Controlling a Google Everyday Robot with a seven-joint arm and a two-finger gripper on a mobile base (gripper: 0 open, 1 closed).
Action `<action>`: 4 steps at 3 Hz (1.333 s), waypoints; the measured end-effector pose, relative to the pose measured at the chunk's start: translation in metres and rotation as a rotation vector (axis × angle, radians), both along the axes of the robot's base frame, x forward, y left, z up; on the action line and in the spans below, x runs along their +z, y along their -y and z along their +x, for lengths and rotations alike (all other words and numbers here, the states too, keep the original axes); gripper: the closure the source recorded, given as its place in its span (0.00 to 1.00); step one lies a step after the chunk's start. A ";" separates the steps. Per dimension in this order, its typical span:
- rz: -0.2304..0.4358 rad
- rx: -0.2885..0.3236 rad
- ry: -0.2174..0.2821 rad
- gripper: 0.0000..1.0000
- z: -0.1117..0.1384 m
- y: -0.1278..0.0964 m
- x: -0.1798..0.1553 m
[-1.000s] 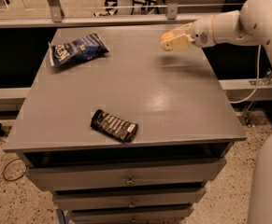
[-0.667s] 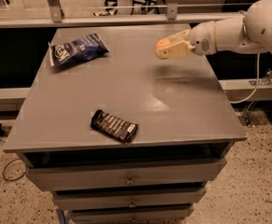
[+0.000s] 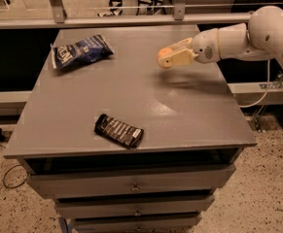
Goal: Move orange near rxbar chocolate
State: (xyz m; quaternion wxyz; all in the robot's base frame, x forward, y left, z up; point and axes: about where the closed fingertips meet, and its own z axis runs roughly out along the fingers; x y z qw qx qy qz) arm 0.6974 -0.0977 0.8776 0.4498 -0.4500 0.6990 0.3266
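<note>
Next, my gripper releases the orange on the grey table (image 3: 131,109), behind the back edge of the rxbar chocolate. The orange is still held above the table.
The rxbar chocolate (image 3: 119,130), a flat black wrapper with white lettering, lies near the front edge of the grey table (image 3: 141,86). My gripper (image 3: 166,57) comes in from the right on a white arm and hangs above the table's right middle. Its cream fingers are shut on the orange (image 3: 164,52), which shows as a small orange patch between them. The gripper and orange are well to the right of and behind the bar.
A crinkled blue chip bag (image 3: 80,50) lies at the back left of the table. Drawers sit below the table front. A metal rail runs behind the table. The white arm (image 3: 248,35) spans the right side.
The gripper with the orange has moved left and toward the front, from the back right corner to over the right middle of the table. The bar and chip bag have not moved.
</note>
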 end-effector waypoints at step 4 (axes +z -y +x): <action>-0.044 0.379 -0.042 1.00 -0.156 -0.082 -0.034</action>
